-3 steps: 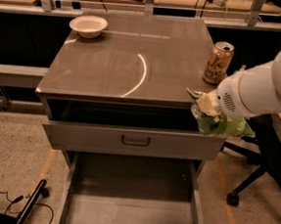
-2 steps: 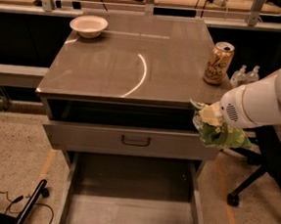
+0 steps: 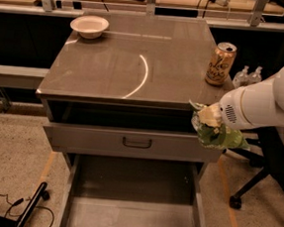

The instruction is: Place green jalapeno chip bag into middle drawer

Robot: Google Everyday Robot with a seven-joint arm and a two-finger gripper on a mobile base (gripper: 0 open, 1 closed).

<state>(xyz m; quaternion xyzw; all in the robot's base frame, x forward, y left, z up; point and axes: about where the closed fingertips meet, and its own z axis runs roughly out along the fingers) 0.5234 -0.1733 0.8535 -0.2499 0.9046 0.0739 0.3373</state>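
My gripper needs to release the green jalapeno chip bag on the middle drawer's bottom [image 3: 172,201], near the side of the drawer closest to my arm.
My gripper [image 3: 207,116] is at the end of the white arm that comes in from the right. It is shut on the green jalapeno chip bag [image 3: 220,137], a crinkled light-green foil bag. The bag hangs in front of the cabinet's right front corner, level with the upper drawer's front. The middle drawer [image 3: 132,223] is pulled out wide below, a shallow grey tray with a plain floor and low side walls. The bag is above and to the right of the tray's right wall.
The upper drawer front [image 3: 95,140] with a dark bar handle stands slightly out. An orange-tan soda can [image 3: 220,63] and a white bowl [image 3: 89,26] stand on the cabinet top [image 3: 132,60]. A chair base [image 3: 247,192] is at the right, and cables [image 3: 5,203] lie on the floor at the left.
My gripper has moved down and a little left with the chip bag, from beside the cabinet top's right edge to in front of the upper drawer's right end.
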